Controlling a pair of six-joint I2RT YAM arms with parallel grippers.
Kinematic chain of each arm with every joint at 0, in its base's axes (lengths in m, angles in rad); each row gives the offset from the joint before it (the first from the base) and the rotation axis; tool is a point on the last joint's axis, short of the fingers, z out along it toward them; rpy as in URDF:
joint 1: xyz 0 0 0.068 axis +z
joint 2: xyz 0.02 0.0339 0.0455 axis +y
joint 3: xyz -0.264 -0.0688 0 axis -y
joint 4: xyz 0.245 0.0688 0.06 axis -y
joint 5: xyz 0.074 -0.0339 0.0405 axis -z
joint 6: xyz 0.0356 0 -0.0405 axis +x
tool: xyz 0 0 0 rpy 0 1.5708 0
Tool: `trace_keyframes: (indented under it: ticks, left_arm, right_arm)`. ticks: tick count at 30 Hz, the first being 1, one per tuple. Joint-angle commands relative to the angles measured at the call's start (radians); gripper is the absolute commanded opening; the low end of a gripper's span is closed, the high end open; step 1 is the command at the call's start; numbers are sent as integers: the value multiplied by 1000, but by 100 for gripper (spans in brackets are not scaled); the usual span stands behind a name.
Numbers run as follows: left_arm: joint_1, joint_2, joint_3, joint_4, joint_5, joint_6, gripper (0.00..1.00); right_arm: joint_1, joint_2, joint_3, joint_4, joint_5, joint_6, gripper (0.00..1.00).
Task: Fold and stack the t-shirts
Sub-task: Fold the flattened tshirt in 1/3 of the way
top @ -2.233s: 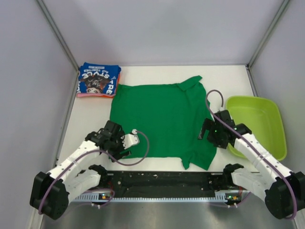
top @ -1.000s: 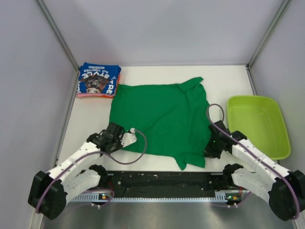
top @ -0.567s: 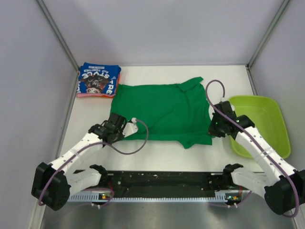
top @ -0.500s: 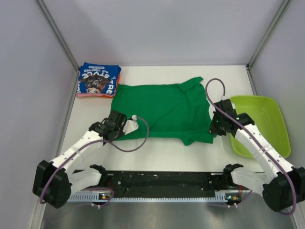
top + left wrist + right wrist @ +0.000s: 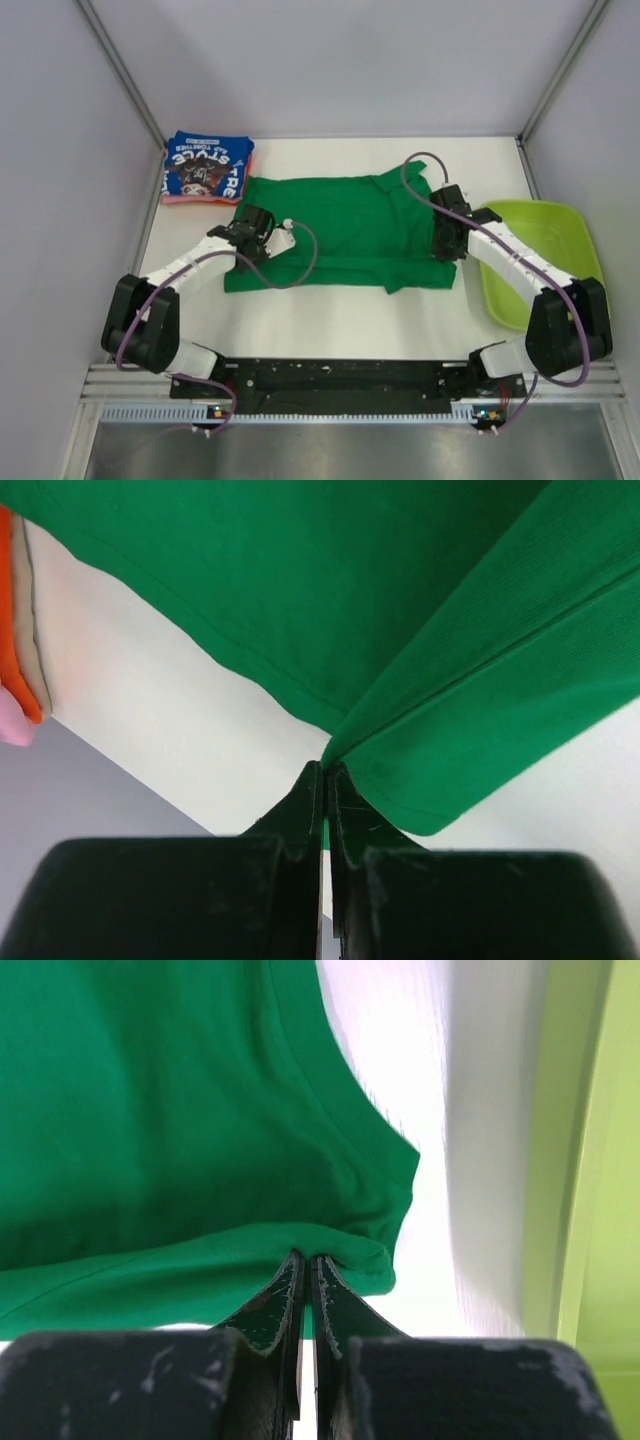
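Observation:
I am pinching the green t-shirt's folded-over hem inside its near edge with my left gripper, and the fold is laid across, so I need to open it and take the t-shirt's near corner (image 5: 233, 283) before pulling the t-shirt closer.
A plain green t-shirt (image 5: 340, 225) lies mid-table, a strip along its near edge folded back over it, its far part still uncovered. My left gripper (image 5: 246, 246) is shut on the shirt's left hem corner (image 5: 345, 742), and the cloth fans out from its tips (image 5: 325, 771). My right gripper (image 5: 443, 243) is shut on the right hem (image 5: 340, 1250); a fold of green cloth bunches over its tips (image 5: 305, 1258). At the far left corner a folded blue t-shirt (image 5: 207, 166) with white lettering rests on a folded orange-pink one (image 5: 178, 199), whose edge (image 5: 10, 630) shows in the left wrist view.
A lime-green plastic tub (image 5: 545, 255) stands at the right edge, close beside my right arm; its wall (image 5: 590, 1160) fills the right of the right wrist view. White tabletop (image 5: 330, 320) lies bare between the shirt and the arm bases. Grey walls enclose three sides.
Both grippers have carried the green shirt's near hem away from the arm bases toward the far side. The shirt went from spread flat to having only its near strip folded over.

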Motion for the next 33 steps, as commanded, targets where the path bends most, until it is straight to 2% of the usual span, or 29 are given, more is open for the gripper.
trace_keyframes:
  ticks: [1,8,17,19,22,23,26,28,29,31,33]
  left_arm:
    - [20,77,74,56,-70,29,0]
    - [42,186,154,71,-87,38,0]
    - [54,254,191,86,-87,32,4]
    - [65,268,209,91,-87,28,9]
    - [86,298,246,122,-89,14,27]
    - [96,314,263,140,-95,11,32]
    - [132,372,361,133,-124,-26,36]
    - [152,374,423,113,-130,-57,36]
    - [158,352,424,111,-123,-63,37]
    - [160,277,394,114,-79,-60,37]
    - [155,190,340,90,29,-26,39]
  right_arm:
    - [-28,80,76,66,106,-40,0]
    - [-30,220,138,98,138,-69,0]
    - [-32,305,177,141,169,-80,0]
    - [-32,329,196,153,175,-86,0]
    - [-35,390,257,170,175,-92,0]
    - [-35,427,289,169,184,-95,5]
    - [-35,490,380,143,226,-103,46]
    - [-35,492,427,74,266,-91,62]
    - [-35,474,432,51,276,-78,67]
    - [-35,408,408,32,283,-58,70]
    - [-33,327,351,22,277,-34,71]
